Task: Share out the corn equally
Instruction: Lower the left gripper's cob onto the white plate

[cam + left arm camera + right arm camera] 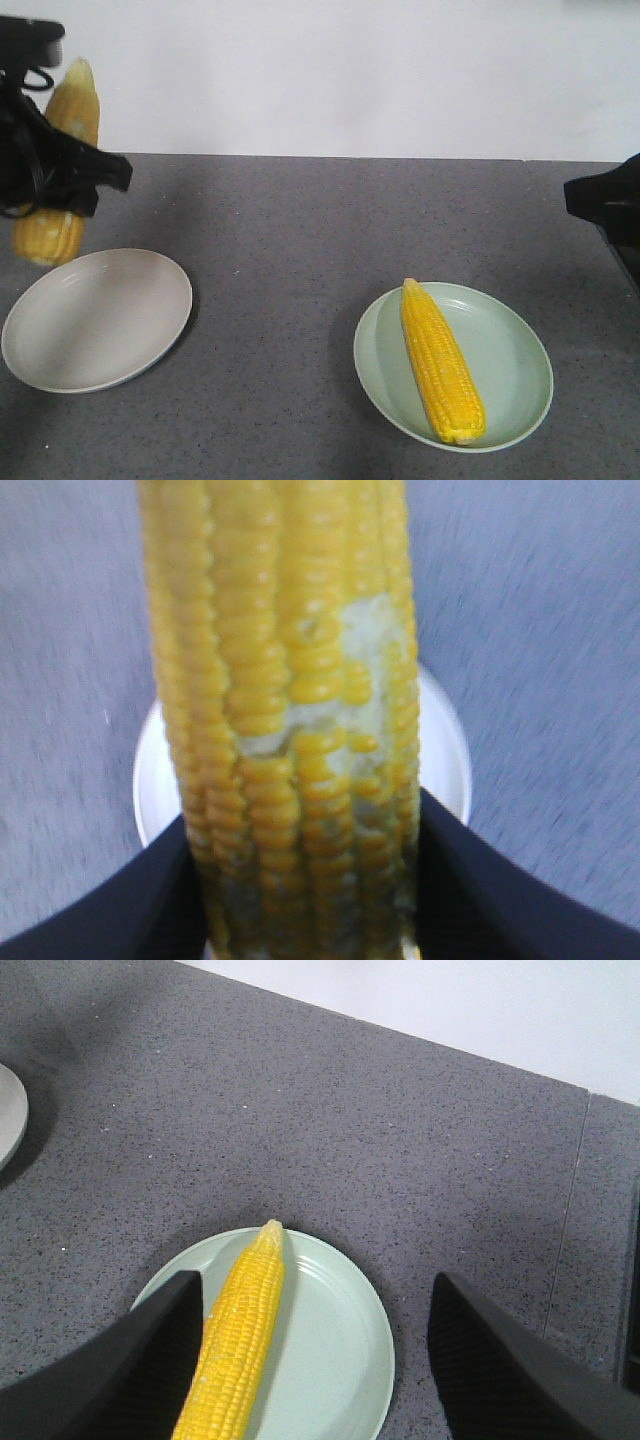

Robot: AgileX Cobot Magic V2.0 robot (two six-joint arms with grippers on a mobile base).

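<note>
I should let go of the corn cob with my left gripper near the middle of the empty white plate [80, 321] [290, 785].
One corn cob [78, 110] hangs tilted in the air at the far left, tip up, with my left gripper [68, 185] shut on its middle. It is above the far-left rim of an empty white plate [100, 315]. In the left wrist view this corn cob [290, 710] fills the centre between the black fingers [110, 910], and the white plate [445, 750] shows beneath it. A second corn cob [440, 365] lies on the pale green plate [510, 360]. My right gripper [315, 1280] is open in the air off to the right of that green plate [340, 1340], well away from the corn cob [245, 1330].
Both plates rest on a grey speckled countertop [320, 230] with a white wall [350, 70] behind it. A seam [565, 1230] runs through the countertop at the right. The white plate's rim [8, 1110] shows at the left edge of the right wrist view.
</note>
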